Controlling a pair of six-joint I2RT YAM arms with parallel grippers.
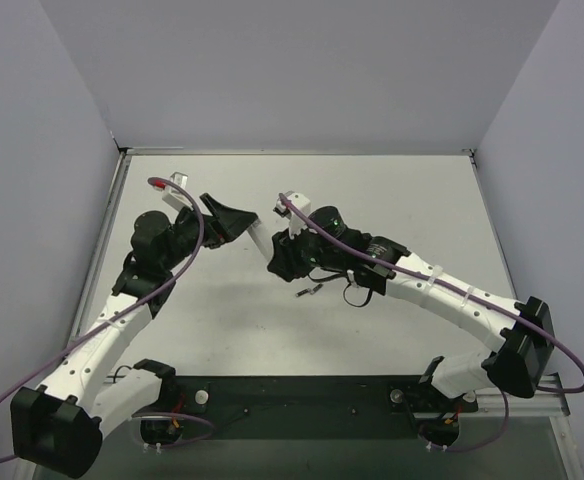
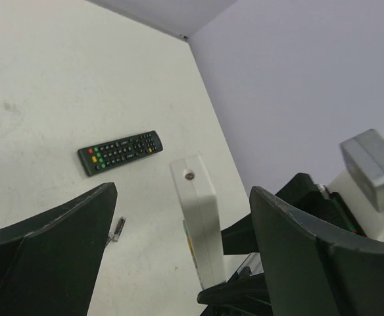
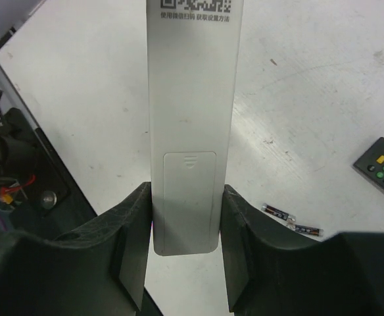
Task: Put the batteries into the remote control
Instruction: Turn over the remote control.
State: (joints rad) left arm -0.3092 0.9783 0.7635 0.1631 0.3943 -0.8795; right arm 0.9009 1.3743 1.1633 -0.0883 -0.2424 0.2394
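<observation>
Next, I grab the remote's loose end (image 1: pixel 256 228) with my left gripper while my right one is shut around the white remote's battery cover end, before my right gripper slides the cover.
My right gripper (image 3: pixel 185 245) is shut on the lower end of the white remote control (image 3: pixel 191 99) and holds it above the table. The remote's back faces the wrist camera, with the battery cover (image 3: pixel 188 197) closed. In the top view the remote (image 1: pixel 259 241) sticks out left of my right gripper (image 1: pixel 276 258). My left gripper (image 2: pixel 179 257) is open, and the remote's free end (image 2: pixel 198 210) stands between its fingers, touching neither. It is at upper left in the top view (image 1: pixel 238 224). Two batteries (image 3: pixel 277 212) (image 3: pixel 307 229) lie on the table, also seen from above (image 1: pixel 307 292). One battery (image 2: pixel 118 229) shows in the left wrist view.
A long black many-buttoned remote (image 2: pixel 120 151) lies flat on the table beyond the batteries; its corner shows at the right edge of the right wrist view (image 3: pixel 383 164). Grey walls enclose the white table (image 1: pixel 402 200) on three sides.
</observation>
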